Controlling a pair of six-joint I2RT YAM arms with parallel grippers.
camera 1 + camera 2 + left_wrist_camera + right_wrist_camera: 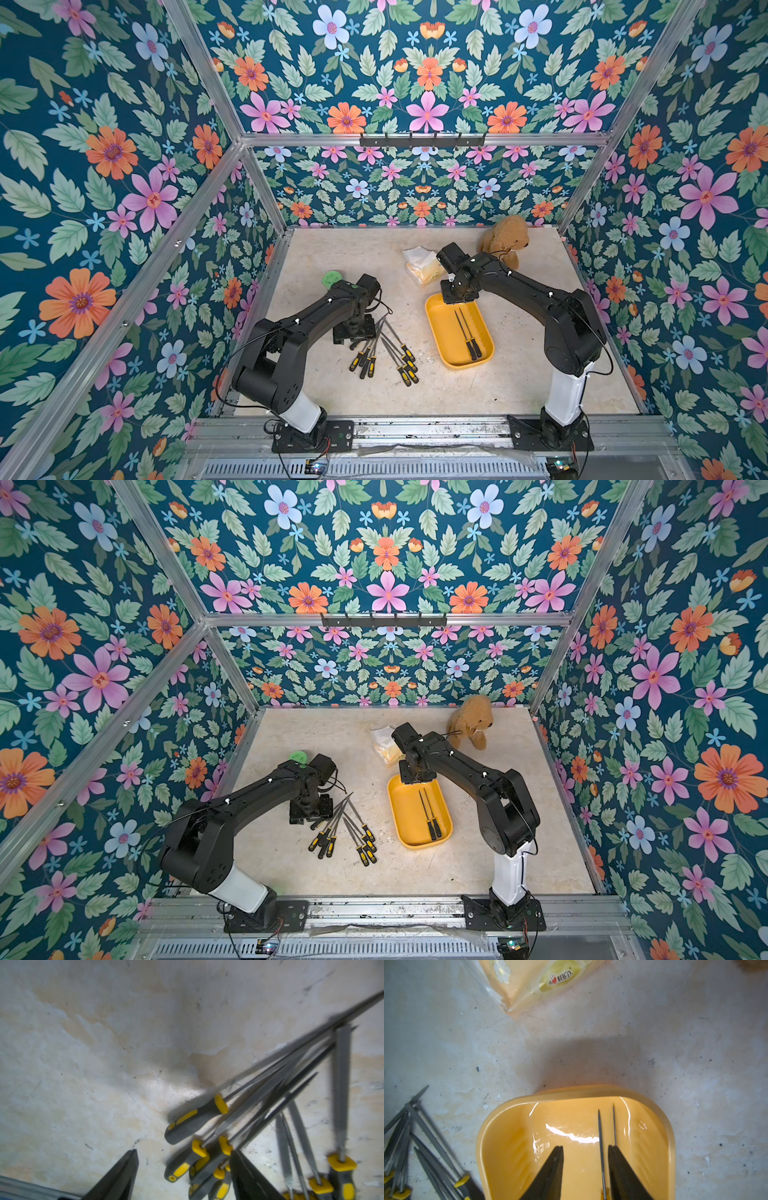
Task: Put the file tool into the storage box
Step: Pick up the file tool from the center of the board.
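Next, my right gripper grips the file lying across the others near the file's pointed end (420, 1093), once my left gripper lifts it from the heap.
The storage box (440, 332) is a shallow yellow tray right of centre in both top views (405, 812). Two thin file tools (467, 332) lie side by side inside it. My right gripper (586, 1146) hangs open over the box's far end. One of those files (600, 1136) lies loose on the box floor between its fingers, close to one finger. A heap of several black-and-yellow-handled files (384, 349) lies left of the box. My left gripper (184, 1150) stands open low over that heap's left side, with a few handles (182, 1167) between its fingers and ungripped.
A yellow tissue pack (422, 266) lies just beyond the box, and a brown teddy bear (505, 241) sits at the back right. A green round object (331, 277) shows behind the left arm. Flowered walls enclose the table on three sides.
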